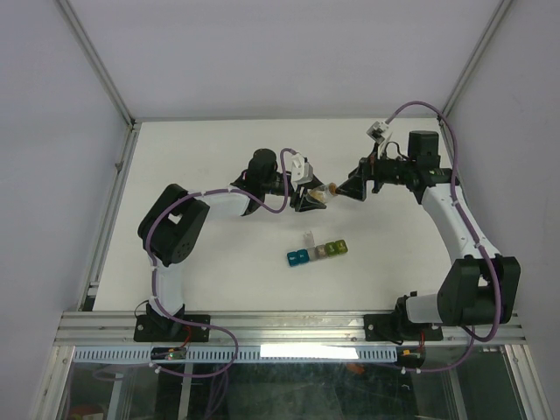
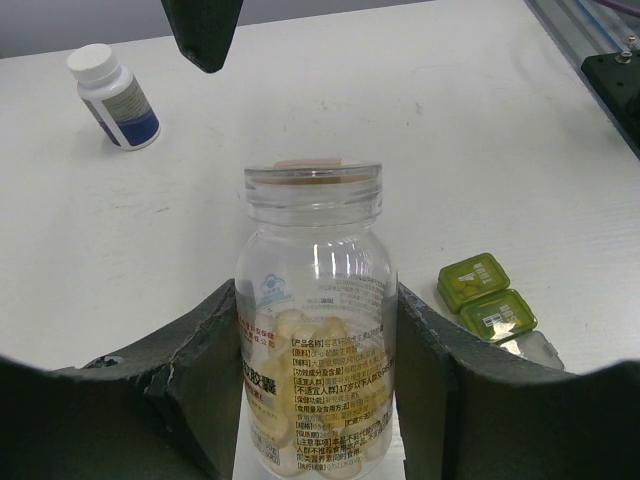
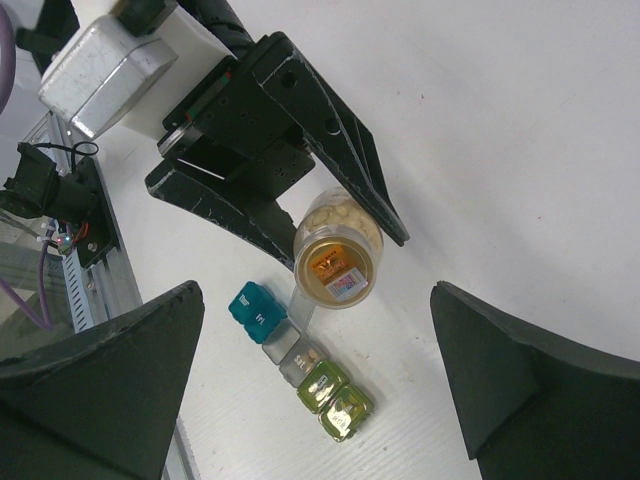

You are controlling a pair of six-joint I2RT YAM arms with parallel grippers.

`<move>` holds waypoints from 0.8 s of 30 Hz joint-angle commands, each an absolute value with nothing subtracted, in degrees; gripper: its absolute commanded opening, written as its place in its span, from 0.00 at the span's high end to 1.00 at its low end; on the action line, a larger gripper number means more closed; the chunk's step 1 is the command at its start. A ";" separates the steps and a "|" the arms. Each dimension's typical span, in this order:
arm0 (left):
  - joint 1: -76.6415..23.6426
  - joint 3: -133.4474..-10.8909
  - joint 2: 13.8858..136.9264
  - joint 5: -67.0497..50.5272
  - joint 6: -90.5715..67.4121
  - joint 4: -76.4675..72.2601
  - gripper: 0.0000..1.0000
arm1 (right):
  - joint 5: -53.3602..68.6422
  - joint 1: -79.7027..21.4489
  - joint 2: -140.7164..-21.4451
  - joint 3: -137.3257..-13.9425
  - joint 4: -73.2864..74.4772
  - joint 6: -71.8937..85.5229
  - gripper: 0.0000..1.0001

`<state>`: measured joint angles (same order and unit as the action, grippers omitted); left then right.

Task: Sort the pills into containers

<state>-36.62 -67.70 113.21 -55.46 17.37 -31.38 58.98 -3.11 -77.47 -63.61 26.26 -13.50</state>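
I can see the amber top closing the clear bottle over the pills, so I need to first grip the top's rim [image 3: 338, 272] with my right gripper, pull it off and put it down.
My left gripper [image 2: 315, 385] is shut on a small clear bottle [image 2: 315, 330] of pale pills [image 2: 300, 335], held off the table with its amber top [image 3: 338, 270] pointing at my right gripper [image 3: 315, 290]. That gripper stands wide open just short of the top, with nothing between its fingers. In the top view the left gripper [image 1: 308, 198], the bottle [image 1: 322, 193] and the right gripper [image 1: 348, 189] meet above mid-table. Below them lie the containers [image 1: 317, 252], a strip of blue, teal, grey and green cells [image 3: 300, 358]. One grey cell's lid [image 3: 302, 303] stands open, and a tan pill [image 3: 311, 353] shows in the grey cell beside it.
A white-capped white bottle [image 2: 112, 95] with a blue-and-grey label stands upright on the table beyond the held bottle. An aluminium rail [image 1: 289, 328] runs along the near edge by the arm bases. White walls and frame posts [image 1: 96, 61] enclose the table.
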 commanded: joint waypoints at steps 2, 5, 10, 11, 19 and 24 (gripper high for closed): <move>-35.99 -68.47 111.62 -55.79 17.52 -34.27 1.00 | 60.36 -4.38 -75.24 -61.51 23.33 -19.38 0.01; -36.01 -68.30 111.45 -55.81 17.59 -34.31 1.00 | 58.27 -5.03 -75.22 -61.39 22.57 -17.50 0.01; -36.03 -68.46 111.57 -55.80 17.47 -34.45 1.00 | 52.45 -7.52 -77.39 -63.97 25.37 -16.31 0.01; -36.04 -68.42 111.60 -55.81 17.48 -34.45 1.00 | 51.58 -8.19 -77.61 -64.12 25.58 -16.32 0.01; -36.04 -68.55 111.76 -55.81 17.42 -34.45 1.00 | 44.51 -11.34 -79.16 -65.05 25.27 -14.09 0.17; -35.99 -68.55 111.71 -55.81 17.40 -34.45 1.00 | 44.67 -12.21 -79.61 -65.32 24.75 -13.35 0.37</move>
